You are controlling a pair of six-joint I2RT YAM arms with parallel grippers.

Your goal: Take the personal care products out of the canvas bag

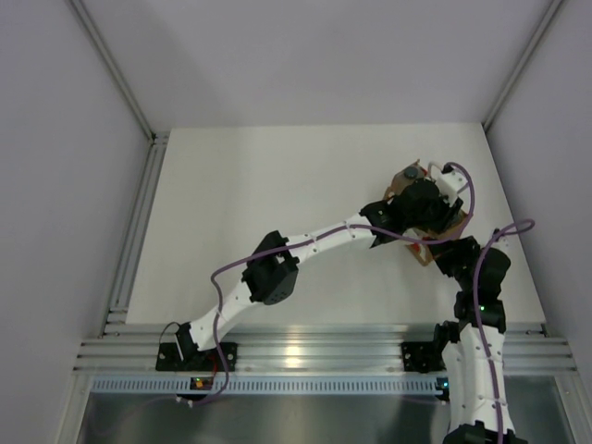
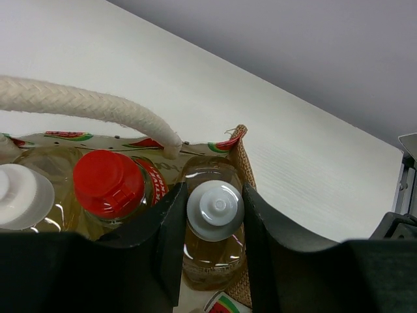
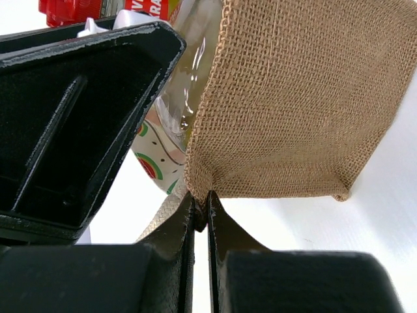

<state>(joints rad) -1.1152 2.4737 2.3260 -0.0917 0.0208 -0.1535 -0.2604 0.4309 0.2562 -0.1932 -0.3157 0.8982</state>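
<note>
Next, my left gripper lets go of the amber bottle on the table's open middle (image 1: 288,244), under that arm's black elbow.
The canvas bag (image 1: 455,225) stands at the far right of the table. In the left wrist view its rim (image 2: 242,153) and a white rope handle (image 2: 85,104) show. Inside stand a yellow bottle with a red cap (image 2: 108,183), an amber bottle with a white cap (image 2: 215,210) and another white cap (image 2: 19,195). A dark grey cap (image 1: 410,173) shows at the bag's far end. My left gripper (image 2: 214,192) is down in the bag, its fingers closed against the amber bottle's cap. My right gripper (image 3: 201,202) is shut on the bag's burlap edge (image 3: 293,98).
The left arm crosses the table diagonally to the bag. The right arm stands just in front of the bag, to its right. The left gripper's black body (image 3: 71,117) fills the left of the right wrist view. An aluminium rail (image 1: 139,222) borders the table's left edge.
</note>
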